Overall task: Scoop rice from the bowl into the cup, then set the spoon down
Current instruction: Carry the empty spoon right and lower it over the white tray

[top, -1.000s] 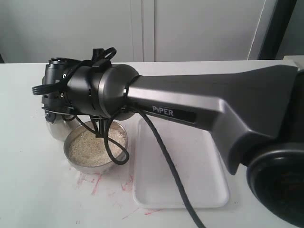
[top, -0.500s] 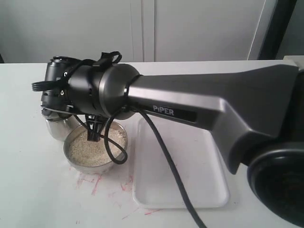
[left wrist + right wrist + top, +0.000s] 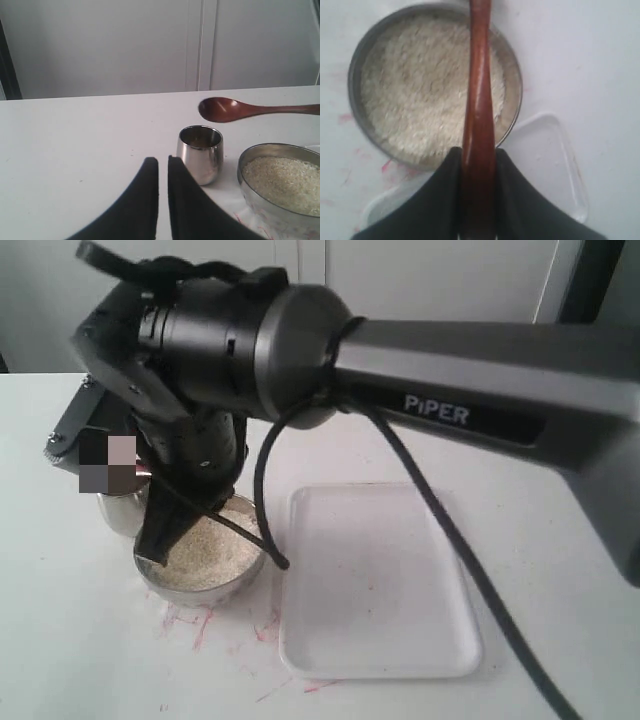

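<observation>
Next, I let go of the wooden spoon with my right gripper, at a slant across the middle of the white tray (image 3: pixel 366 587) beside the bowl.
My right gripper (image 3: pixel 477 152) is shut on the handle of the reddish-brown wooden spoon (image 3: pixel 477 95), which reaches out over the steel bowl (image 3: pixel 356 75) of rice (image 3: pixel 420 100). In the left wrist view the spoon (image 3: pixel 222 109) hangs level in the air above and behind the small steel cup (image 3: pixel 200 152), and its scoop looks empty. The bowl (image 3: pixel 245 165) with rice (image 3: pixel 285 180) stands beside the cup. My left gripper (image 3: pixel 163 162) is shut on nothing, low over the table close to the cup. In the exterior view the right arm's wrist (image 3: pixel 220 350) hides its fingers above the bowl (image 3: pixel 200 585) and cup (image 3: pixel 115 512).
A white rectangular tray (image 3: pixel 380 640) lies right beside the bowl and shows under the right gripper too, as the tray (image 3: pixel 555 165). Red marks (image 3: pixel 195 625) stain the white table in front of the bowl. A black cable (image 3: pixel 265 510) hangs from the wrist over the bowl's edge.
The right arm has lifted and its wrist has turned upward, so it now stands higher over the bowl and cup. Bowl, cup and tray have stayed put.
</observation>
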`<state>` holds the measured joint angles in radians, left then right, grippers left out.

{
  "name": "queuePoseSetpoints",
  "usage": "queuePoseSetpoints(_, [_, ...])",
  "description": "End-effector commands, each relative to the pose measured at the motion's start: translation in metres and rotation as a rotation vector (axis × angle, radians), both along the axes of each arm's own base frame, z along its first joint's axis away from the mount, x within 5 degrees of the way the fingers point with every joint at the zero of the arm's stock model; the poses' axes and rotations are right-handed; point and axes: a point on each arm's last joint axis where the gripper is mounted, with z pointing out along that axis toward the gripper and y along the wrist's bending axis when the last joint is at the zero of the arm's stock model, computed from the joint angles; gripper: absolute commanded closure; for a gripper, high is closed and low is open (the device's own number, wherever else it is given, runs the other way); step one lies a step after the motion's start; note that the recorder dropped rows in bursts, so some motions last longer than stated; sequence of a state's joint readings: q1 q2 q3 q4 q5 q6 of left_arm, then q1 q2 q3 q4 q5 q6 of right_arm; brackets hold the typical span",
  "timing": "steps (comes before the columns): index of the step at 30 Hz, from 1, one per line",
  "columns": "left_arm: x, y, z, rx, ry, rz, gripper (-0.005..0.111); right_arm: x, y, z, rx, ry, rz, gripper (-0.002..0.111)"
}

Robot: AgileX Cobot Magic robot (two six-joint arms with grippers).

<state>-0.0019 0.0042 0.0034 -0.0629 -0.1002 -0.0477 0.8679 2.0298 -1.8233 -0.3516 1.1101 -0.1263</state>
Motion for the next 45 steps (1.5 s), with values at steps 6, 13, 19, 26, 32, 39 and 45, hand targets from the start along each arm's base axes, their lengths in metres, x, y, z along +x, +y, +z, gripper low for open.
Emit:
queuePoseSetpoints(6, [-0.001, 0.000, 0.002, -0.005, -0.012, -0.001, 0.092, -0.007, -0.027, 0.027, -0.016, 0.077, 0.007, 0.108])
queuePoseSetpoints(13, [-0.001, 0.000, 0.002, -0.005, -0.012, -0.001, 0.092, -0.009, -0.033, 0.034, -0.010, 0.068, 0.009, 0.108])
queuePoseSetpoints(19, [-0.001, 0.000, 0.002, -0.005, -0.012, -0.001, 0.092, -0.005, -0.086, 0.048, 0.002, 0.060, -0.141, 0.108])
queuePoseSetpoints(26, [-0.001, 0.000, 0.002, -0.005, -0.012, -0.001, 0.092, -0.011, -0.152, 0.040, -0.005, 0.126, -0.314, 0.108])
queuePoseSetpoints(32, [-0.001, 0.000, 0.002, -0.005, -0.012, -0.001, 0.092, -0.019, -0.178, -0.005, -0.026, 0.327, -0.375, 0.108])
queuePoseSetpoints(39, [-0.001, 0.000, 0.002, -0.005, -0.012, -0.001, 0.092, -0.022, -0.175, -0.024, 0.087, 0.384, -0.354, 0.108])
queuePoseSetpoints(45, [-0.001, 0.000, 0.002, -0.005, -0.012, -0.001, 0.092, -0.020, -0.174, -0.025, 0.166, 0.394, -0.372, 0.108])
